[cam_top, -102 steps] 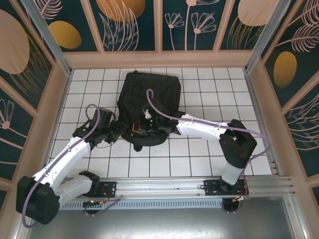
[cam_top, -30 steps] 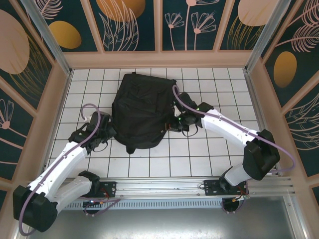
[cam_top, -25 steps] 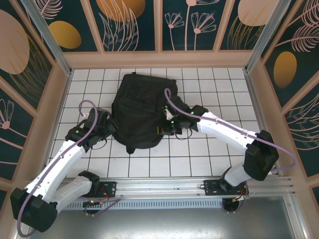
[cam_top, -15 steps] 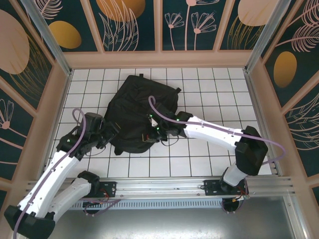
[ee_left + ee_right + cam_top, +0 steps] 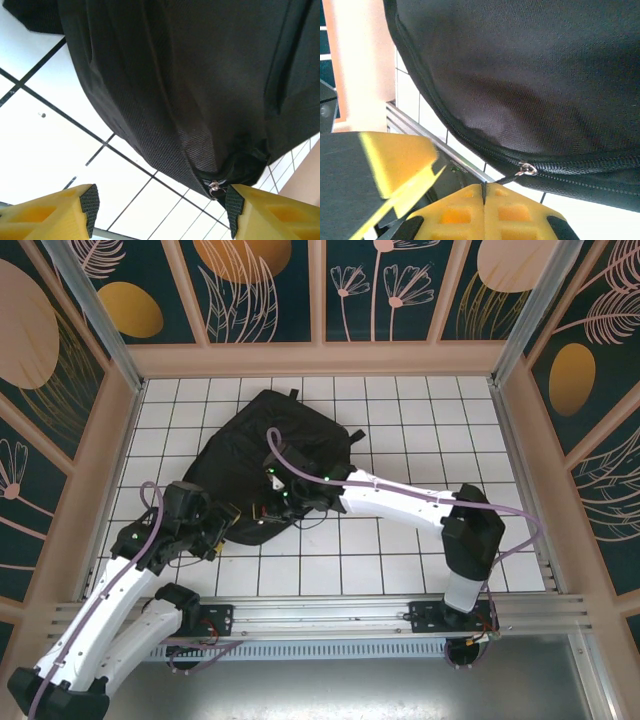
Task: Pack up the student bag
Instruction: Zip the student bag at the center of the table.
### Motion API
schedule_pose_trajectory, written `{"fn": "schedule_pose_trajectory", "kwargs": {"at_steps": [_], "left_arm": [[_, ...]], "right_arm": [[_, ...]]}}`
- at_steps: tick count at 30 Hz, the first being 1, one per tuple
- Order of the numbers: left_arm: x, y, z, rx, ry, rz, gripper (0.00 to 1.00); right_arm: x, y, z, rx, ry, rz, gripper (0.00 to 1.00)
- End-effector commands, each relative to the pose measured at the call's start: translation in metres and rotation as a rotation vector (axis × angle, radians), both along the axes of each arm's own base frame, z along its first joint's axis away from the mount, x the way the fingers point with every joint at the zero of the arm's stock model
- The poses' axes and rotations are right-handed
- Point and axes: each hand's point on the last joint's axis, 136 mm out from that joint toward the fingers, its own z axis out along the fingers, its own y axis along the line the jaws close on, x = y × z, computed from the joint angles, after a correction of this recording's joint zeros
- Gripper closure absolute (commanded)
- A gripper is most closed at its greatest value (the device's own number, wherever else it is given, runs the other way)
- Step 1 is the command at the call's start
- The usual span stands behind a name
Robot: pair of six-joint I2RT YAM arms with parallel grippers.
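Note:
The student bag is lying tilted across the tiles, so I should grip the fabric edge [image 5: 131,137] away from the zipper slider with my left gripper and help swing the bag straight.
The student bag [image 5: 262,455], a big black fabric backpack, lies tilted on the white tiled table, its lower end toward the near left. My right gripper [image 5: 264,508] sits at the bag's near edge. In the right wrist view this gripper [image 5: 484,191] is shut on the thin black pull cord of a metal zipper slider [image 5: 526,169] on the closed zipper line. My left gripper [image 5: 226,519] is just left of it, open. In the left wrist view the left gripper [image 5: 160,206] has bare tile between its jaws, and a second zipper slider [image 5: 215,188] hangs by its right pad [image 5: 233,206].
The tiled table [image 5: 400,560] stretches free to the right of the bag. An aluminium rail [image 5: 330,615] runs along the near edge. Wooden-framed patterned walls [image 5: 110,440] close in the left, back and right sides. A blurred yellow finger [image 5: 395,160] of the left gripper is beside the right one.
The bag has swung and slid toward the near left. My right gripper travelled left along its near edge with the zipper pull. The left arm drew back toward the near left.

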Motion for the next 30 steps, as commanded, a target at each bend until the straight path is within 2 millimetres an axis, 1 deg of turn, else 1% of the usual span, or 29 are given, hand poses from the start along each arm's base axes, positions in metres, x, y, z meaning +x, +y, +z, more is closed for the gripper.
{"fn": "schedule_pose_trajectory", "kwargs": {"at_steps": [1, 3, 4, 8, 15, 19, 21, 23, 26, 30], "left_arm": [[-0.003, -0.006, -0.025, -0.017, 0.067, -0.001, 0.32], [-0.003, -0.009, -0.037, -0.023, 0.095, -0.004, 0.33], [0.000, -0.010, -0.039, -0.025, 0.090, -0.002, 0.34], [0.012, -0.010, -0.032, -0.014, 0.048, 0.011, 0.36], [0.024, -0.004, -0.026, 0.025, -0.006, 0.033, 0.39], [0.030, -0.003, -0.025, 0.037, -0.020, 0.037, 0.41], [0.032, -0.003, -0.026, 0.041, -0.023, 0.036, 0.44], [0.031, -0.001, -0.030, 0.052, -0.012, 0.041, 0.49], [0.027, 0.005, -0.035, 0.078, 0.003, 0.062, 0.61], [0.029, 0.004, -0.031, 0.057, -0.024, 0.069, 0.80]], "right_arm": [[-0.003, 0.022, 0.021, 0.072, -0.029, 0.019, 1.00], [-0.006, 0.026, 0.019, 0.057, -0.045, 0.030, 1.00], [-0.008, 0.027, 0.017, 0.044, -0.056, 0.036, 1.00], [-0.011, 0.025, 0.010, 0.015, -0.062, 0.046, 1.00], [-0.014, 0.013, 0.010, 0.002, -0.082, 0.052, 1.00], [-0.017, 0.007, 0.002, -0.012, -0.078, 0.058, 1.00], [-0.016, 0.005, -0.001, -0.017, -0.075, 0.053, 1.00], [-0.016, 0.003, -0.001, -0.014, -0.079, 0.052, 1.00], [-0.013, 0.000, 0.000, -0.022, -0.098, 0.049, 1.00], [-0.012, -0.005, -0.005, -0.054, -0.113, 0.057, 1.00]]}}
